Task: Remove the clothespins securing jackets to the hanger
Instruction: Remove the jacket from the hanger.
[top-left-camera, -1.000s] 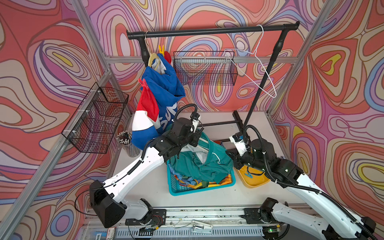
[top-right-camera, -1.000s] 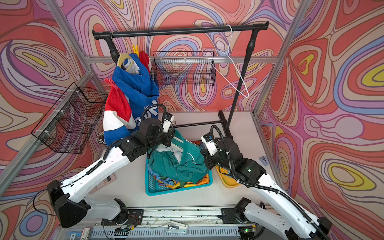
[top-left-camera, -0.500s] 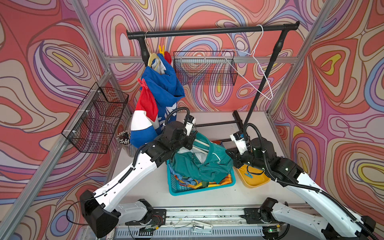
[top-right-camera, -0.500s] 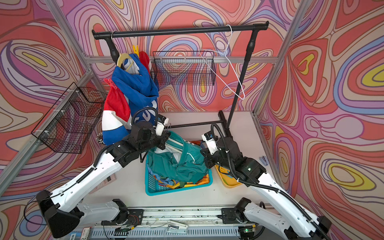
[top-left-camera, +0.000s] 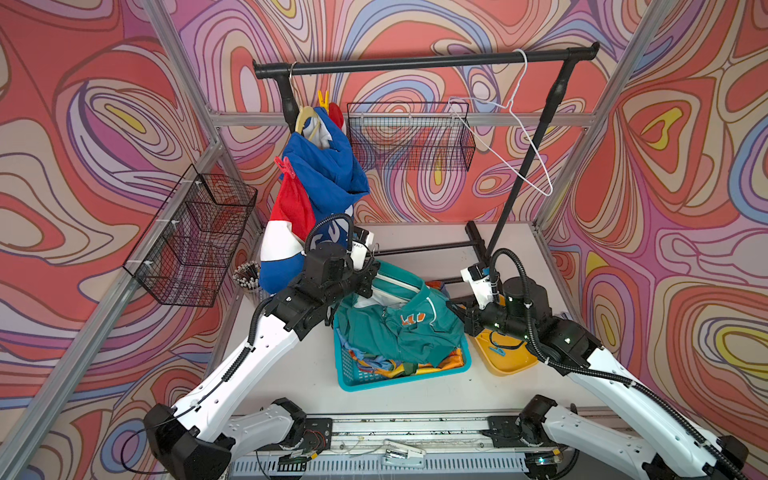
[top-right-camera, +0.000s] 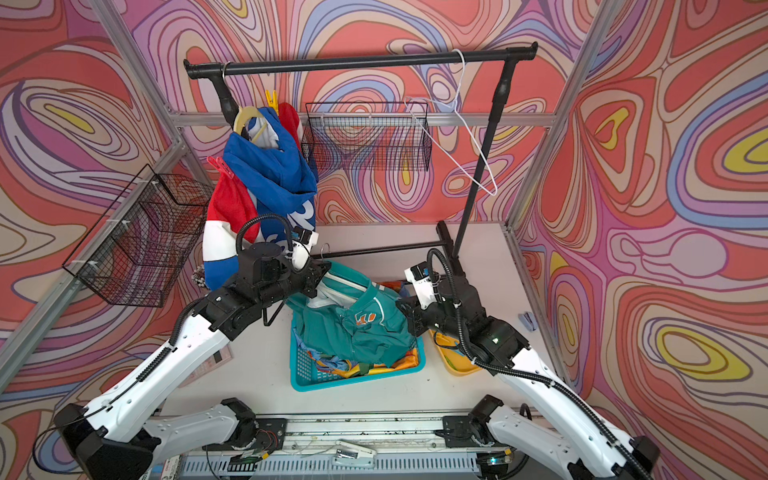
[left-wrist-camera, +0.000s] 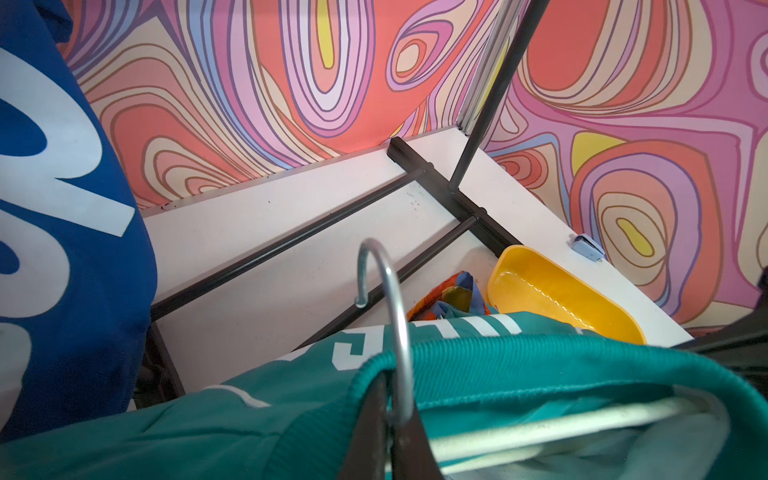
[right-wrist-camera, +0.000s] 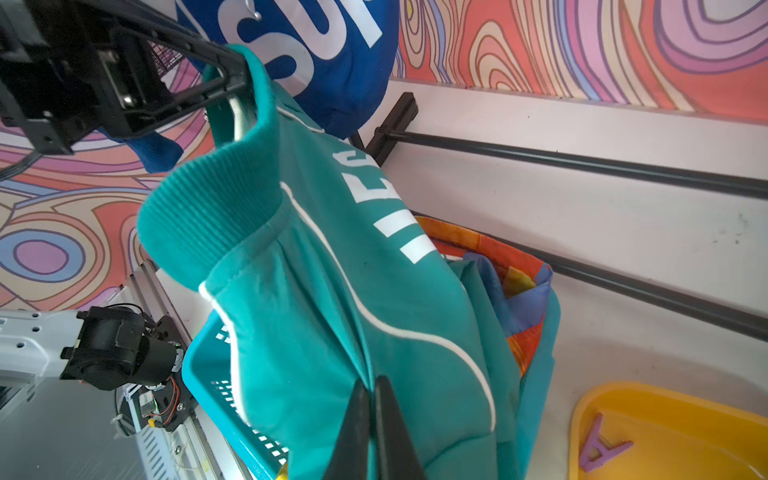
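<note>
The teal jacket's collar wraps around the end of the hanger, so the robot's right gripper should take hold again of the jacket's shoulder fold (top-left-camera: 444, 315) and hold it while the left gripper pulls the hanger out.
In both top views the teal jacket (top-left-camera: 399, 328) (top-right-camera: 357, 328) drapes over a teal basket. My left gripper (top-left-camera: 371, 277) (left-wrist-camera: 388, 382) is shut on the metal hook of the hanger (left-wrist-camera: 392, 291) at the jacket's collar. My right gripper (top-left-camera: 454, 308) (right-wrist-camera: 371, 384) is shut on a fold of the teal jacket (right-wrist-camera: 332, 291). The blue jacket (top-left-camera: 324, 178) (top-right-camera: 270, 174) hangs from the rail on a hanger, with a yellow clothespin (top-left-camera: 323, 99) at its top and a red clothespin (top-left-camera: 284, 166) at its shoulder. The rainbow jacket (top-left-camera: 415, 368) lies under the teal one.
The teal basket (top-left-camera: 361, 378) stands mid-table, with a yellow tray (top-left-camera: 511, 365) (right-wrist-camera: 665, 415) beside it holding a purple clothespin (right-wrist-camera: 598, 449). A bare white wire hanger (top-left-camera: 511, 141) hangs on the black rail (top-left-camera: 415, 62). Wire baskets (top-left-camera: 409, 137) (top-left-camera: 191, 241) are fixed to the walls.
My left arm has drawn back and to the left, pulling the hanger hook and teal collar with it. The right arm has hardly moved.
</note>
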